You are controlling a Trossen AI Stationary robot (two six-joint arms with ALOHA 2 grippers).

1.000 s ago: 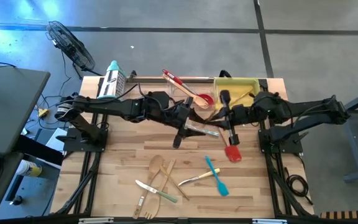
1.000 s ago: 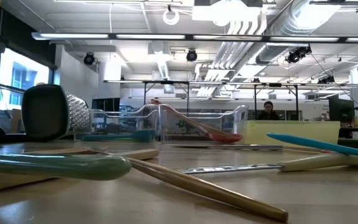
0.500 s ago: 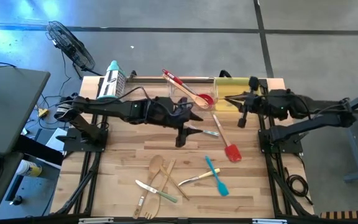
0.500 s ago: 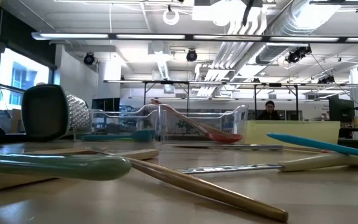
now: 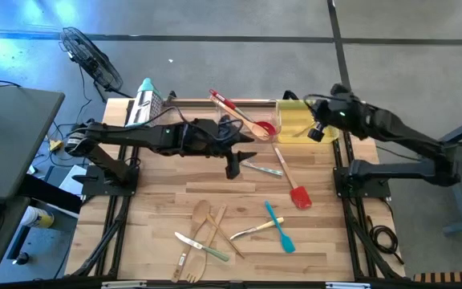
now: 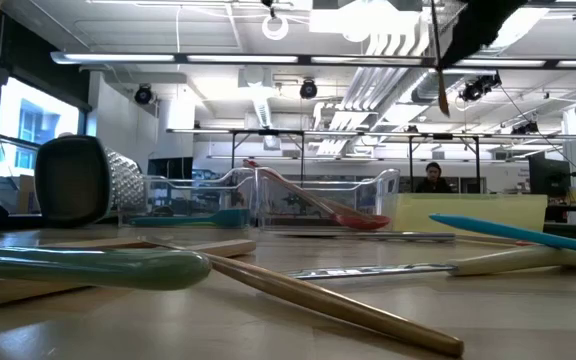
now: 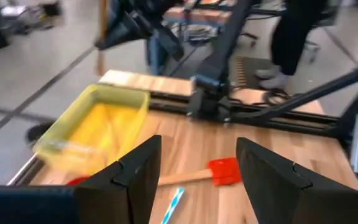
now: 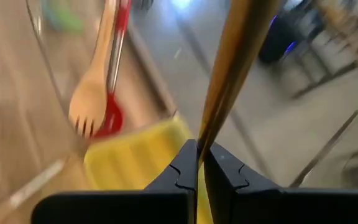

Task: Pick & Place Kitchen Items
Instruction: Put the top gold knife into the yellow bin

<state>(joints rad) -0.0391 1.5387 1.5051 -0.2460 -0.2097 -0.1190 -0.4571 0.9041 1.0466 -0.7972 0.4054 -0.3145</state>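
Observation:
My right gripper is going to set the slim utensil down and release it on the bottom of the yellow tray (image 5: 305, 124), close to the middle of the tray.
My right gripper (image 5: 316, 132) hovers high over the yellow tray (image 5: 293, 127) at the far right, shut on a slim gold knife (image 8: 238, 56). That utensil also shows at the top of the low view (image 6: 438, 70). My left gripper (image 5: 233, 167) is open and empty (image 7: 197, 180) near the table's middle, above a metal knife (image 5: 261, 168). A red spatula (image 5: 297, 195), a blue spatula (image 5: 279, 227) and wooden spoons and forks (image 5: 203, 221) lie flat on the table. My right gripper pinches the gold knife's slim handle (image 8: 207, 134) between its two fingers. The handle runs on ahead past the fingertips. The utensil is lifted clear and hangs nearly upright in the low view, above the yellow tray.
A clear tray (image 5: 233, 120) at the far middle holds a wooden fork and a red spoon. A steel grater with a teal handle (image 5: 143, 104) lies at the far left. Two small knives (image 5: 255, 231) (image 5: 187, 241) lie near the front. A person sits in the room behind (image 6: 433, 178).
My right gripper has drawn back from the table's middle toward the far right and risen, carrying the gold knife over the yellow tray; it now shows at the top of the low view. My left gripper has shifted slightly toward the far edge.

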